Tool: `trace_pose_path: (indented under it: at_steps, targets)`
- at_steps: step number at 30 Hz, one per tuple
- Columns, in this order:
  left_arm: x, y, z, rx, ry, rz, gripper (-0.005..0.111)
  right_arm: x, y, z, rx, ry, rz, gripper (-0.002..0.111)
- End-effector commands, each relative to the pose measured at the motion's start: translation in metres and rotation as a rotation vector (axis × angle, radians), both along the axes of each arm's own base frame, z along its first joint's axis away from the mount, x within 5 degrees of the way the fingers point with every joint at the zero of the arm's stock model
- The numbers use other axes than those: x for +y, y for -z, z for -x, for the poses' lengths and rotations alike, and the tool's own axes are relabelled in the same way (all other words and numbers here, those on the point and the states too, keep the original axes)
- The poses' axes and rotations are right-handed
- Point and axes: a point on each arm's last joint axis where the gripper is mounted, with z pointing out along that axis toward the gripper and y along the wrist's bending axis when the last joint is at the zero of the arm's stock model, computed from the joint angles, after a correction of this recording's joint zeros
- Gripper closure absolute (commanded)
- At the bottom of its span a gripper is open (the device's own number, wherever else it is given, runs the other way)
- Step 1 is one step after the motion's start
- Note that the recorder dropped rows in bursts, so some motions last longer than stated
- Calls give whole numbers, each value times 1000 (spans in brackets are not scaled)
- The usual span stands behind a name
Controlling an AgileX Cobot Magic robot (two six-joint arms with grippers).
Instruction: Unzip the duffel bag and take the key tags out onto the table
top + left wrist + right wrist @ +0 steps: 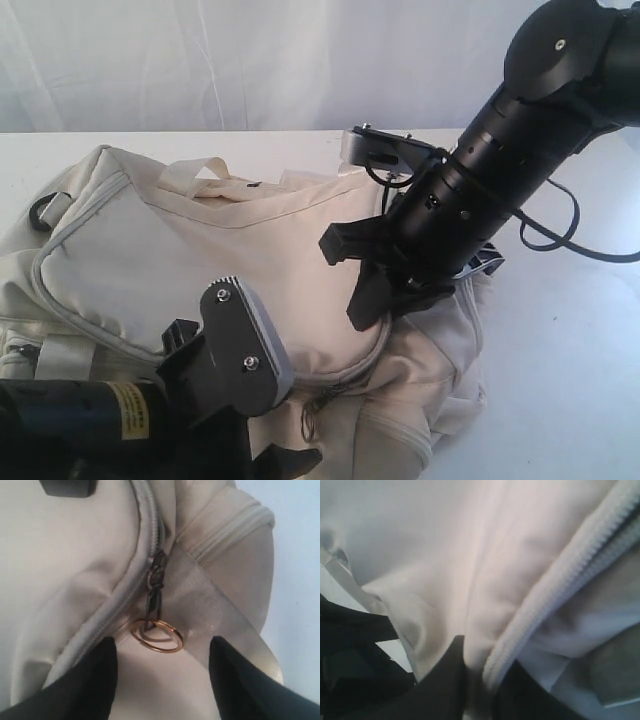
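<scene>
Next, I reach my left gripper's open fingers, straddling fabric short of the gold ring, forward to pinch that ring (158,639) before pulling the zipper.
The cream-white duffel bag (200,240) lies on the white table (570,340), its zippers shut where they show. My left gripper (162,680) is open, low at the bag's near side (290,462). Its fingers (90,680) straddle bare fabric just short of a dark zipper pull (154,587) carrying a gold ring (164,650). My right gripper (372,300) reaches down from the upper right and is shut on a fold of the bag's fabric beside a light grey zipper (560,590). In the right wrist view this gripper (480,690) pinches that fold. The key tags are hidden.
A shiny white strap (220,610) crosses the bag near the ring. A black D-ring (45,210) sits at the bag's left end and a handle loop (195,175) on top. A black cable (570,240) hangs off the right arm. A white curtain (250,60) closes the back.
</scene>
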Motion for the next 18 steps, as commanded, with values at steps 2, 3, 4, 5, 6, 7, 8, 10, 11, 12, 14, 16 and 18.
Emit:
trace_pose_path:
  at_steps: [2, 3, 4, 5, 6, 7, 8, 10, 11, 12, 14, 16, 18]
  targets:
    - [-5, 7, -4, -9, -23, 5, 49, 1, -1, 0, -2, 14, -21, 104]
    - [-6, 7, -5, -17, -28, 10, 49, 1, -1, 0, -2, 14, -21, 105]
    - [-6, 6, -6, -24, -34, 16, 49, 1, -1, 0, -2, 14, -21, 105]
    - [-6, 5, -7, -36, -40, 27, 49, 1, -1, 0, -2, 14, -21, 105]
    - [-6, 5, -8, -41, -43, 31, 50, 1, -1, 0, -2, 14, -21, 105]
    - [-6, 4, -8, -50, -46, 37, 51, 1, -1, 0, -3, 14, -20, 105]
    - [-6, 4, -8, -50, -46, 37, 53, 1, -1, 0, -3, 14, -20, 105]
    - [-6, 4, -8, -51, -44, 36, 61, 1, -1, 0, -4, 11, -20, 105]
    - [-6, 4, -8, -49, -44, 35, 67, 1, -1, 0, -4, 11, -20, 105]
    - [-6, 5, -8, -45, -42, 32, 72, 1, -1, 0, -4, 11, -20, 105]
    - [-6, 5, -7, -35, -38, 24, 86, 1, -1, 0, -4, 11, -20, 105]
    - [-6, 6, -7, -30, -35, 21, 100, 1, -1, 0, -4, 11, -20, 105]
    - [-6, 6, -6, -29, -29, 14, 107, 1, -1, 0, -5, 10, -17, 105]
